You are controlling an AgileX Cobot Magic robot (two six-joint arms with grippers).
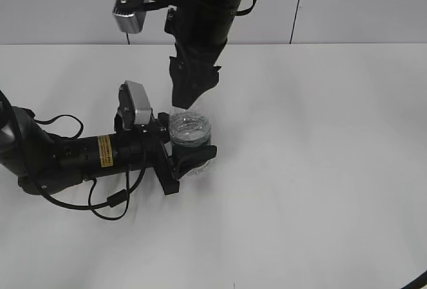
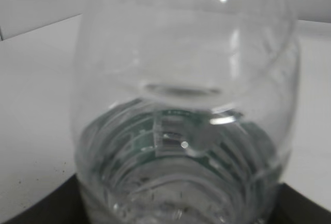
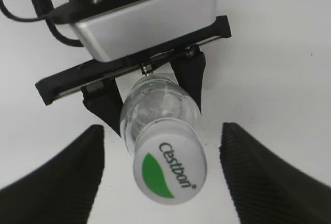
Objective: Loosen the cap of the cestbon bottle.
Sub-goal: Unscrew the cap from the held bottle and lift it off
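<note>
I should raise my right gripper, turn it back and grip the cap anew (image 3: 170,162), because the cap sits on the neck while that gripper's wrist is twisted round.
The cestbon bottle (image 1: 190,135) stands upright on the white table, clear with a green label showing through the water in the left wrist view (image 2: 186,131). My left gripper (image 1: 185,161) is shut on its body; only dark jaw corners show in its own view (image 2: 176,216). The white cap (image 3: 169,164) with a green mark and "Cestbon" lettering sits on the neck. My right gripper (image 3: 161,133) hangs above the bottle (image 3: 158,105), open, with one finger on each side of the cap and a gap on both sides. In the exterior view the right gripper (image 1: 189,99) hides the cap.
The white table (image 1: 320,169) stretches around the bottle. The left arm's cable (image 1: 107,205) loops on the table at the left. The left wrist camera block (image 3: 145,22) sits just left of the bottle. A pale wall (image 1: 360,2) stands at the back.
</note>
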